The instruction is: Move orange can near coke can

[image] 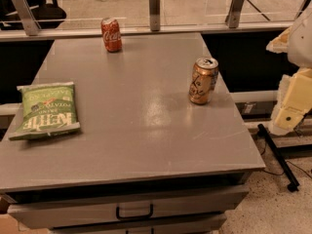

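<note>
The gripper should next move to the orange can and close around its upper half (204,75), just under the silver top.
The orange can (203,80) stands upright near the right edge of the grey table (136,130); it is copper-orange with pale and dark markings and a silver top. The coke can (111,34), red with white script, stands upright at the far edge of the table, left of centre. The two cans are far apart. My gripper is partly in view; its open cream-coloured fingers show at the right edge of the picture, beside the table and to the right of the orange can.
A green chip bag (45,110) lies flat at the table's left side. A glass railing with metal posts (154,8) runs behind the table. A drawer with a black handle (134,212) is below the front edge. A black bar (278,156) lies on the floor at right.
</note>
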